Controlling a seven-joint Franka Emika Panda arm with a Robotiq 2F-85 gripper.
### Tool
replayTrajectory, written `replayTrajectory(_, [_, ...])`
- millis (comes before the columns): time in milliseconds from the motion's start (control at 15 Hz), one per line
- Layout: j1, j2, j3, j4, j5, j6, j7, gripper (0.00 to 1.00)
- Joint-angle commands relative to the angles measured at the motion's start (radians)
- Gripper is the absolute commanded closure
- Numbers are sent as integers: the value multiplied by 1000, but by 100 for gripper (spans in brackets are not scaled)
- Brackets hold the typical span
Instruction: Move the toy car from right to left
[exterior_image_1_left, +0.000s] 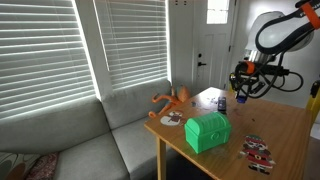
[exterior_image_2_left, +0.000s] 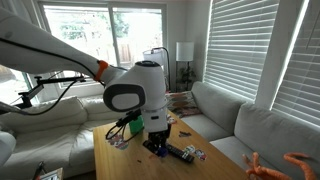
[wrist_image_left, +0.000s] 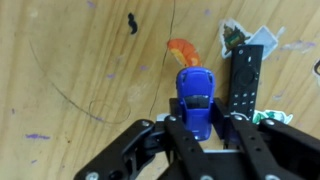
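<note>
The robot's gripper will release the toy car on the bare wood (exterior_image_1_left: 242, 117) (wrist_image_left: 168, 27) between the green and white sticker and the small black mark.
The toy car (wrist_image_left: 197, 98) is small and blue and is held above the wooden table, nose pointing away from the wrist camera. My gripper (wrist_image_left: 199, 128) straddles its rear half, and both finger pads press against the car's sides. In both exterior views the gripper (exterior_image_1_left: 243, 88) (exterior_image_2_left: 156, 141) is low over the table, and the car itself shows as a small blue shape between the fingers.
A black remote (wrist_image_left: 245, 78) lies just right of the car, and an orange scrap (wrist_image_left: 182, 50) lies ahead of it. On the table (exterior_image_1_left: 285, 125) are a green chest-shaped box (exterior_image_1_left: 208, 131) and red-and-white pieces, and an orange toy (exterior_image_1_left: 172, 100) is on the sofa. A grey sofa (exterior_image_1_left: 70, 140) stands beside the table.
</note>
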Motion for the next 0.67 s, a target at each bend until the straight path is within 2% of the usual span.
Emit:
replayTrajectory(0, [-45,-30,-33,-27,-9,5,-140,90])
replayTrajectory(267, [-82,17,-66,-28,5,52,-301,90])
replayTrajectory(600, [-93,88,-86,-34,48,94,-410,90])
